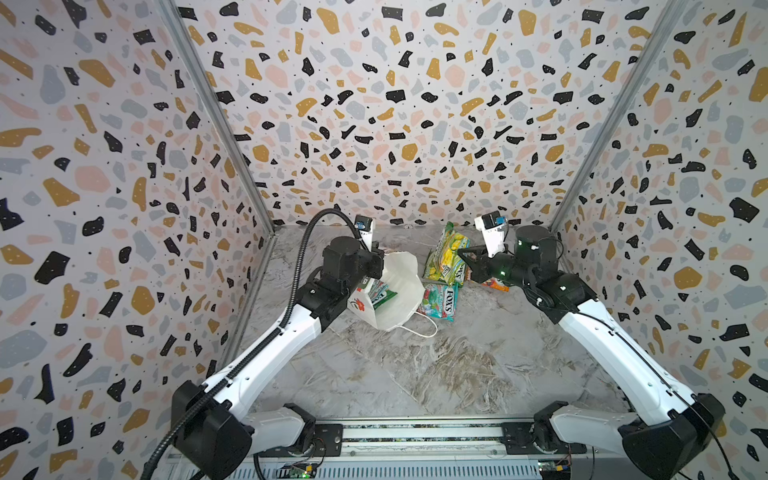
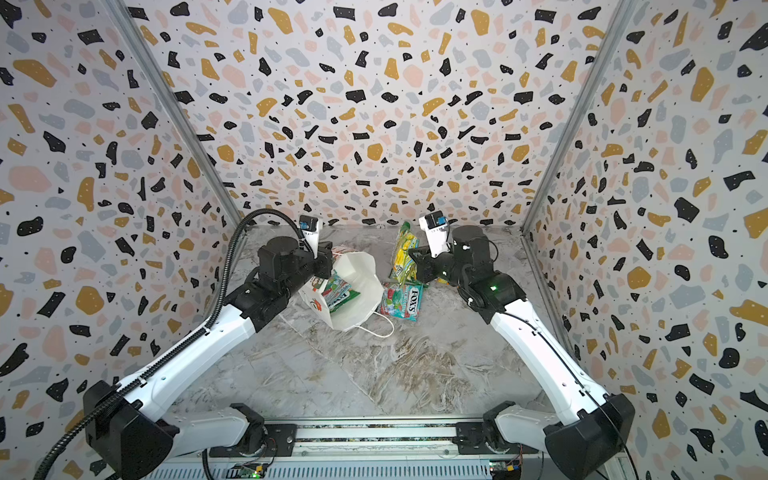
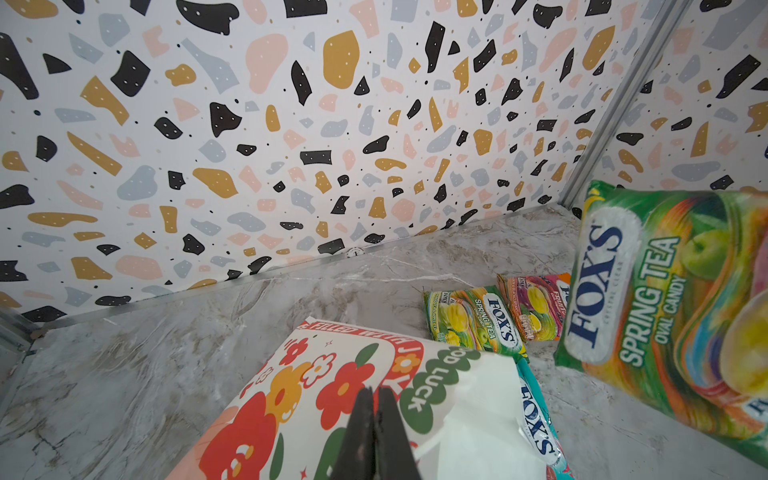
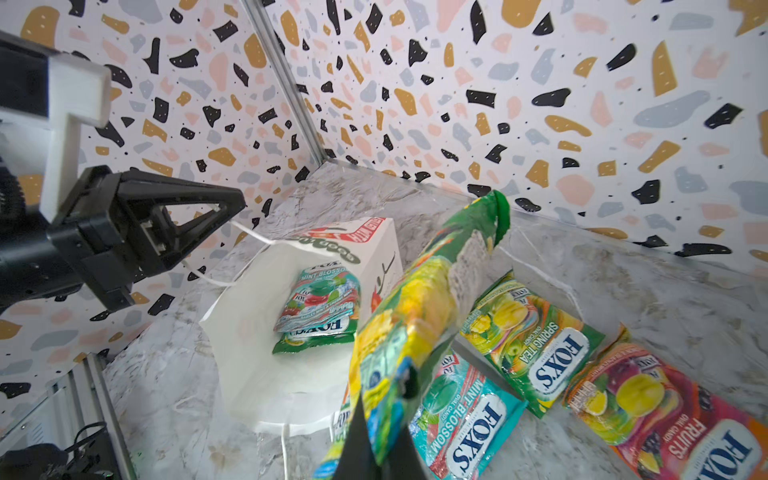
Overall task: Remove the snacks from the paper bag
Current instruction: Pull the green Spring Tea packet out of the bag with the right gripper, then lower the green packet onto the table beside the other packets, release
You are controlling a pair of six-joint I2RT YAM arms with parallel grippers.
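Note:
The robot's right gripper will release its green-yellow packet, now lifted above the table beside the bag, on the marble (image 1: 480,310) just in front of the orange packet.
The white paper bag (image 1: 401,286) (image 4: 257,332) lies on its side with its mouth open. Inside lie a teal-red snack packet (image 4: 322,297) and a green one (image 4: 316,338) under it. My left gripper (image 4: 237,203) (image 3: 376,399) is shut on the bag's cord handle (image 4: 249,232) and holds it up. My right gripper (image 4: 382,415) (image 1: 461,252) is shut on a green-yellow packet (image 4: 415,324) (image 3: 665,299), lifted above the table beside the bag. On the table lie a teal-red packet (image 4: 465,419) (image 1: 440,301), a green-yellow packet (image 4: 536,345) and an orange packet (image 4: 665,415).
The marble tabletop (image 1: 415,374) is boxed in by terrazzo-patterned walls at the back and both sides. The bag's other cord handle (image 1: 419,328) trails on the table towards the front. A metal rail (image 1: 415,436) carries both arm bases at the front edge.

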